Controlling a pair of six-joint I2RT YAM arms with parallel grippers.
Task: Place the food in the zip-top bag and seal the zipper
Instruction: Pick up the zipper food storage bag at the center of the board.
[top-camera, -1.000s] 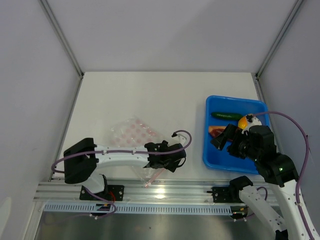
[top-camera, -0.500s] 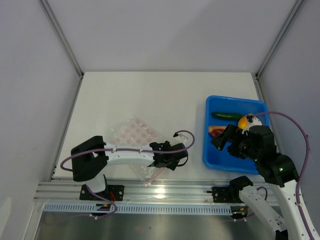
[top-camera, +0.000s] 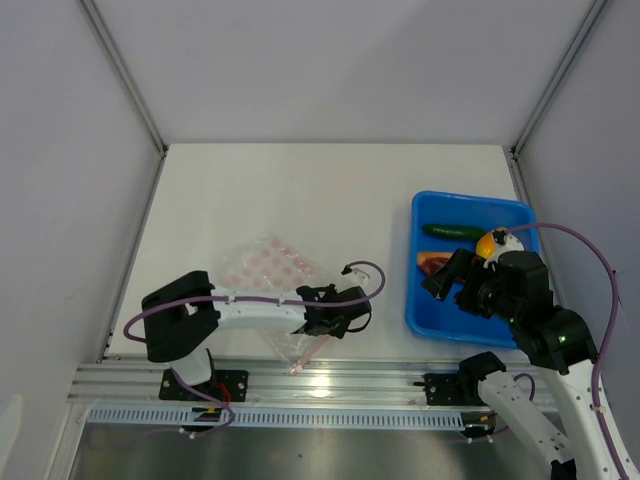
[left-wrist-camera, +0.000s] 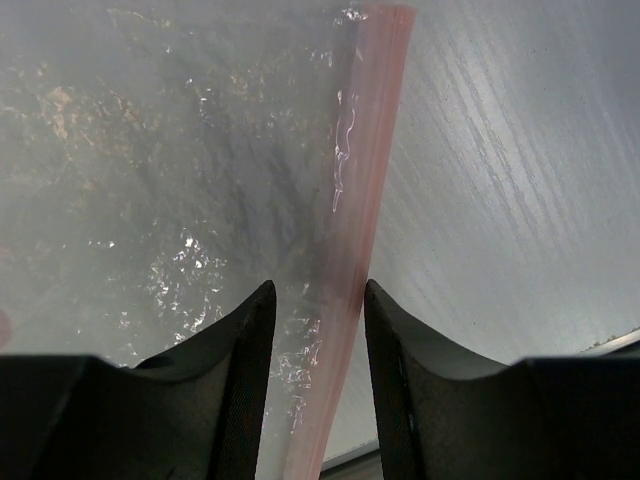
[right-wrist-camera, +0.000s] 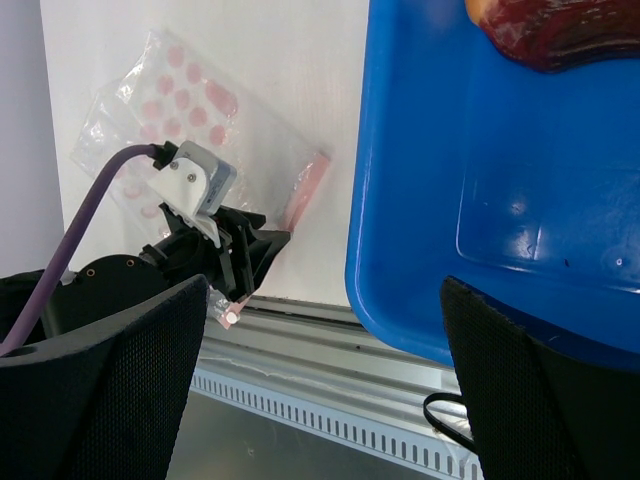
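My left gripper's open fingers are around the pink zipper's edges, which lie flat together, so I will pinch the zipper's upper edge (left-wrist-camera: 360, 190) and lift it to open the bag first.
The clear zip-top bag (top-camera: 262, 266) with pink dots lies flat on the table, its pink zipper (top-camera: 312, 347) along the near right edge. My left gripper (top-camera: 322, 318) is low over that edge. In the left wrist view the gripper (left-wrist-camera: 318, 290) is open, and the zipper (left-wrist-camera: 352, 250) runs between the jaws without being pinched. The cucumber (top-camera: 455, 231), the yellow-orange piece (top-camera: 487, 243) and the red-brown piece (top-camera: 432, 262) lie in the blue tray (top-camera: 430, 315). My right gripper (top-camera: 447, 280) hovers over the tray's near left part, wide open and empty (right-wrist-camera: 325, 290).
The tray (right-wrist-camera: 480, 200) stands at the table's right side, its near corner close to the metal rail (top-camera: 330, 380) along the front edge. The right wrist view also shows the bag (right-wrist-camera: 190, 110) and the left gripper (right-wrist-camera: 225, 250).
My left gripper has shifted slightly to the left along the bag's near edge. The right arm and the food have not moved.
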